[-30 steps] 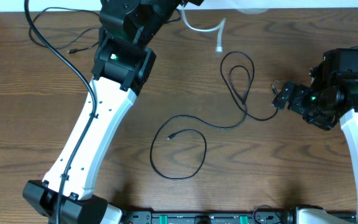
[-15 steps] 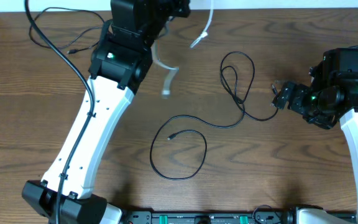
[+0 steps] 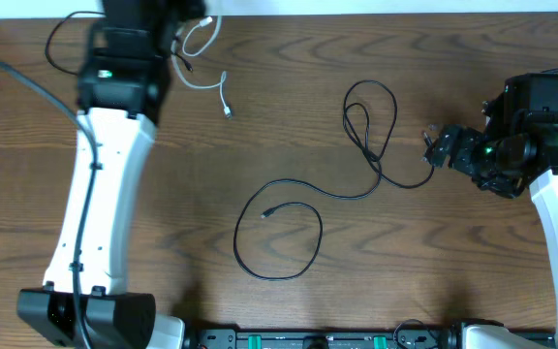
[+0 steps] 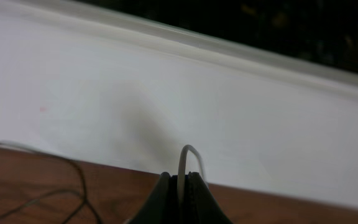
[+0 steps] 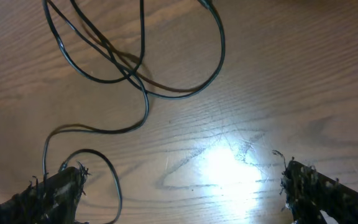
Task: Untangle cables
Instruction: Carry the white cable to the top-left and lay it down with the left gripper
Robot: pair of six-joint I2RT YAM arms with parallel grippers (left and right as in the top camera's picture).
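My left gripper has the white cable. It will let go of it on the bare wood [image 3: 64, 142] in front of the thin black cable.
The white cable [image 3: 202, 84] trails from my left gripper [image 3: 184, 21] at the table's far left, and its plug [image 3: 227, 111] rests on the wood. In the left wrist view the left gripper [image 4: 179, 182] is shut on this white cable [image 4: 183, 163], which arches up between the fingers. The long black cable [image 3: 281, 184] lies in loops across the middle, and one end reaches my right gripper [image 3: 436, 148]. That right gripper [image 5: 185, 190] stands wide open well above the wood, with a loop of the black cable [image 5: 145, 93] by its left finger [image 5: 55, 194]. A thin black cable [image 3: 54, 27] curls at the far left.
A white wall [image 4: 166, 93] borders the table's far edge, right behind the left gripper. The left arm's thicker black cord [image 3: 27, 82] hangs over the table's left side. The left arm's white link [image 3: 100, 204] stretches from the front edge to the far left.
My left arm has swung from the top centre to the far left, dragging the white cable away from the black loops. The right arm and the long black cable have stayed put.
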